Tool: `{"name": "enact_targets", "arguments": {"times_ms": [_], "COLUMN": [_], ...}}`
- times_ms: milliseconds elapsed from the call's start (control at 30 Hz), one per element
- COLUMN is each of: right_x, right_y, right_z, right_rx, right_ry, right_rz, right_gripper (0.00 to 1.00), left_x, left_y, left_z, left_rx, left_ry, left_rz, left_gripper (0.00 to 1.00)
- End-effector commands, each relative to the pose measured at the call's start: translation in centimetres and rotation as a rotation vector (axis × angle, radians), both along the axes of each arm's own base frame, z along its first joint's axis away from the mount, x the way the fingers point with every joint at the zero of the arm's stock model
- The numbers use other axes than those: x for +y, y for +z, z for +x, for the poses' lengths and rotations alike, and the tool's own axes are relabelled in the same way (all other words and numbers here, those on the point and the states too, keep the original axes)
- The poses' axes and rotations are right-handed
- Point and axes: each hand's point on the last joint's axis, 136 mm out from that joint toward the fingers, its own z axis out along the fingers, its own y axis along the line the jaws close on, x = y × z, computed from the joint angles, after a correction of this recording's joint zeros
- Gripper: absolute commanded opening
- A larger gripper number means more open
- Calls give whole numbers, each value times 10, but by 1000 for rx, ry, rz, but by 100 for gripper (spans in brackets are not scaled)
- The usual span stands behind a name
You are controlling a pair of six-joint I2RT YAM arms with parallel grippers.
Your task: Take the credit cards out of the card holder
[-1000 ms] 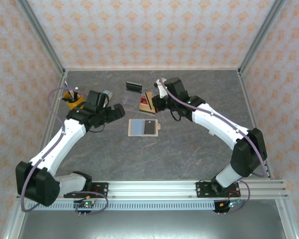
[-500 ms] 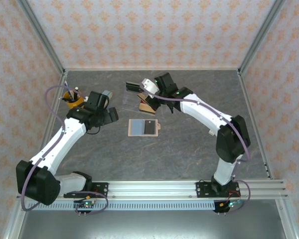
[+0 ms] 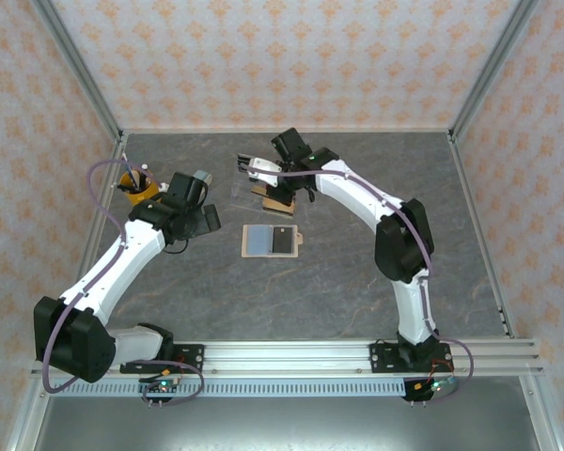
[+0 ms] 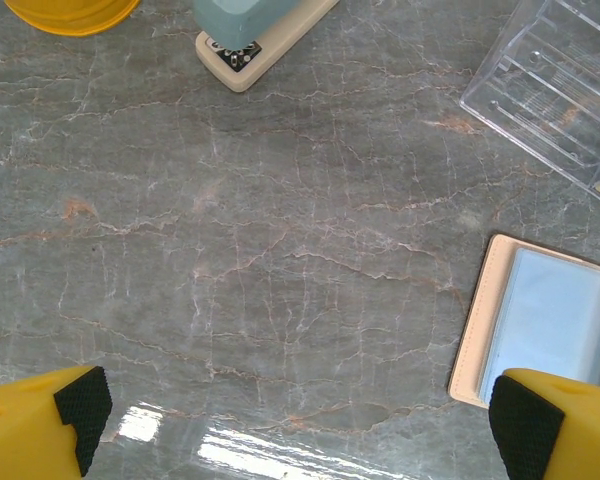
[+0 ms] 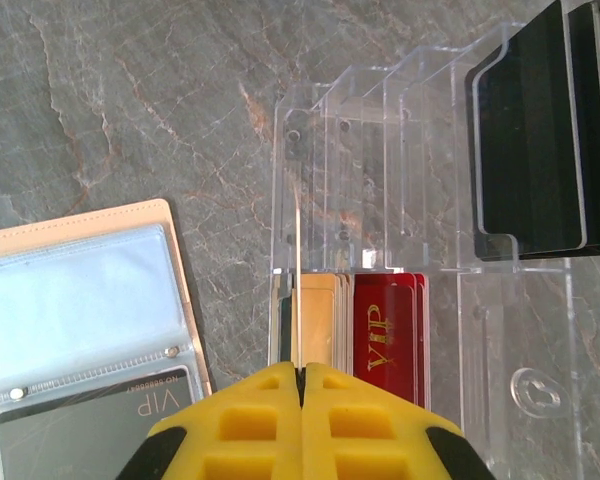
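The robot's right gripper will release the credit card in the clear tray's slot with the gold cards (image 3: 279, 208) (image 5: 305, 345), facing the card holder.
The tan card holder (image 3: 271, 241) lies open on the table, blue-grey panels up, with a grey VIP card (image 5: 90, 425) in one pocket. It also appears in the left wrist view (image 4: 550, 320) and the right wrist view (image 5: 80, 290). My right gripper (image 5: 300, 372) is shut on a thin credit card (image 5: 298, 260) seen edge-on, over the clear tray (image 5: 430, 150). In the top view this gripper (image 3: 265, 175) hangs over the tray's middle. My left gripper (image 4: 300, 420) is open and holds nothing, just left of the card holder (image 3: 207, 218).
The clear tray (image 3: 271, 195) holds gold cards (image 5: 325, 320), red VIP cards (image 5: 390, 330) and black cards (image 5: 530, 150). A blue-grey stapler (image 4: 255, 35) and a yellow cup (image 3: 136, 186) stand at the left, behind my left arm.
My right gripper has swung left and toward the back, from the tray's right side toward its middle. My left gripper has drawn back a little to the left, still open.
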Motion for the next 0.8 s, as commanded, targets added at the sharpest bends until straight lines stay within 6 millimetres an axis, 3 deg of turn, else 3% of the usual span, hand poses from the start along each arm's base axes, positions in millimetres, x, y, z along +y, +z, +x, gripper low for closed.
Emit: {"name": "enact_targets", "arguments": {"times_ms": [0, 767], "right_x": [-6, -24], "right_y": [-10, -37], "right_z": [-8, 12], "right_rx": [51, 90], "right_ry": [49, -64], "right_rz": [-52, -167], "right_gripper": [0, 0], "left_x": [9, 5], "left_y": [-4, -16], "left_z": [-6, -5], "left_rx": [36, 59], "left_ry": [14, 6], "left_rz": [40, 26], "left_gripper": [100, 100]}}
